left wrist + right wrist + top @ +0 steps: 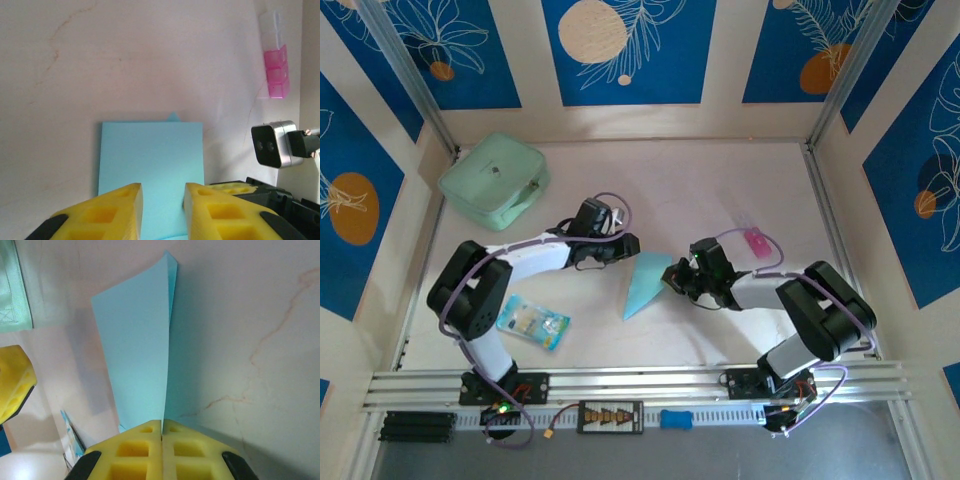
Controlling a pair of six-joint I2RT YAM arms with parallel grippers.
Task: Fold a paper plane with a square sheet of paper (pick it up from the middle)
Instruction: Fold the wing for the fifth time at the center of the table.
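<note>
One side of the paper hides behind the other at my right gripper, so next my left gripper steadies the paper while my right gripper retakes the paper's fold [164, 411].
The light-blue square sheet of paper [645, 283] is folded along a centre crease and stands on edge on the table, tapering to a point toward the near side. My right gripper [161, 425] is shut on the fold of the paper [137, 355], at its right end in the top view [672, 280]. My left gripper [630, 245] hovers at the paper's far-left side. Its yellow jaws [162, 192] stand apart, and a flat face of the paper [150, 160] shows in the gap beyond them, not pinched.
A mint-green zip pouch [493, 180] lies at the back left. A printed blue-and-white packet [532, 321] sits near the left arm's base. A pink and clear plastic box [752, 238] rests behind the right arm. Patterned walls enclose the table.
</note>
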